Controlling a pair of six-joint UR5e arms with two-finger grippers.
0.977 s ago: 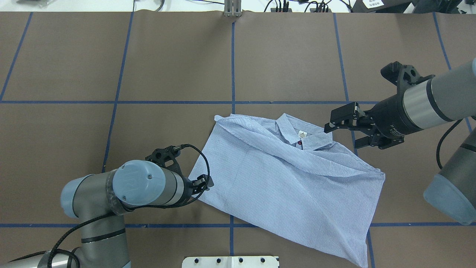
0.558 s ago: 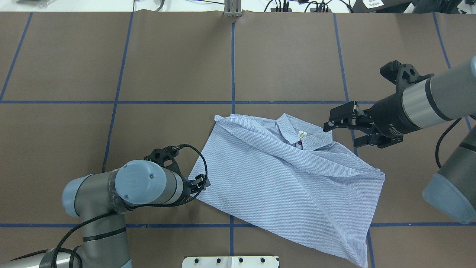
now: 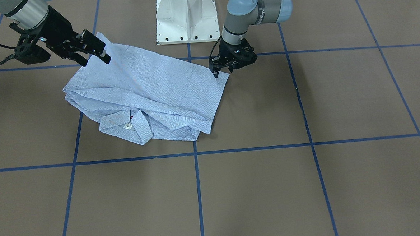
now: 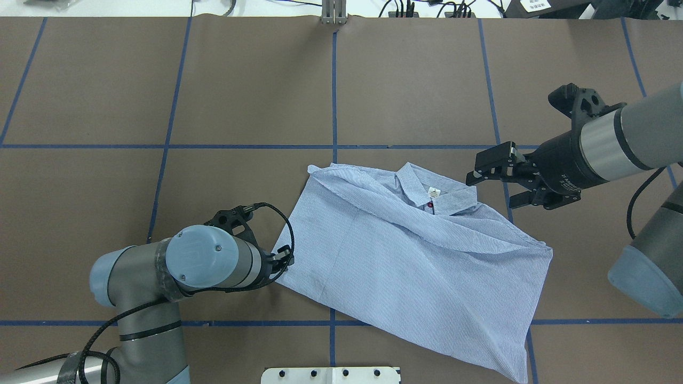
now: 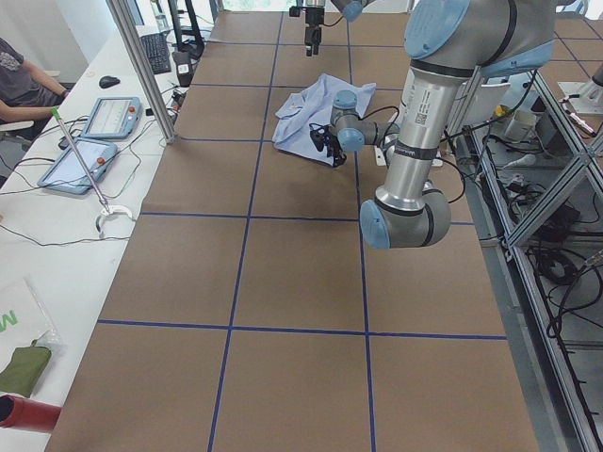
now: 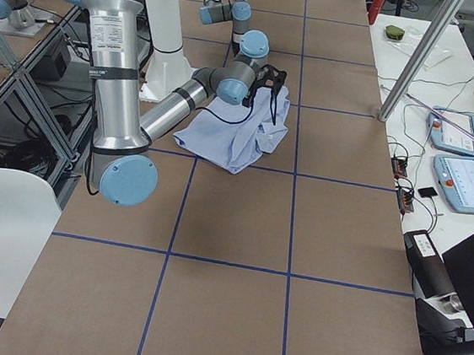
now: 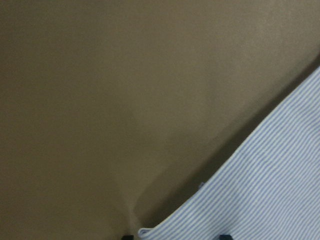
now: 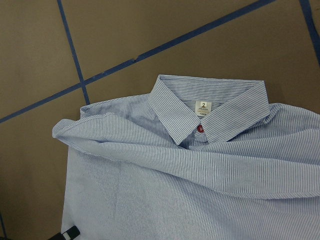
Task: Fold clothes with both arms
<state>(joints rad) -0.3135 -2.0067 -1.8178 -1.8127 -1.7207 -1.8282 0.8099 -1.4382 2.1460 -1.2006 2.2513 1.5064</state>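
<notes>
My left gripper needs to release the shirt's corner beside the middle blue line (image 3: 240,202), farther from the pedestal than the collar.
The clothes, one light blue striped shirt (image 4: 416,266), lies partly folded on the brown table, collar and white neck label (image 4: 434,192) facing up on the far side. In the front-facing view the shirt (image 3: 151,88) reaches from my right gripper to my left one. My left gripper (image 4: 285,255) is low at the shirt's near left corner. The left wrist view shows the gripper (image 7: 176,236) open, its two tips on either side of the shirt's hem (image 7: 270,190). My right gripper (image 4: 491,189) hovers open just right of the collar (image 8: 207,112), holding nothing.
The white pedestal base (image 3: 186,18) stands just behind the shirt. Blue tape lines (image 4: 333,90) divide the table into squares. A side desk holds tablets (image 5: 108,118) with a person (image 5: 19,80) seated there. A metal post (image 6: 419,57) rises at the table's far edge.
My left gripper has drawn back a little to the left, onto the shirt's corner. The right gripper has stayed where it was. The shirt has not moved.
</notes>
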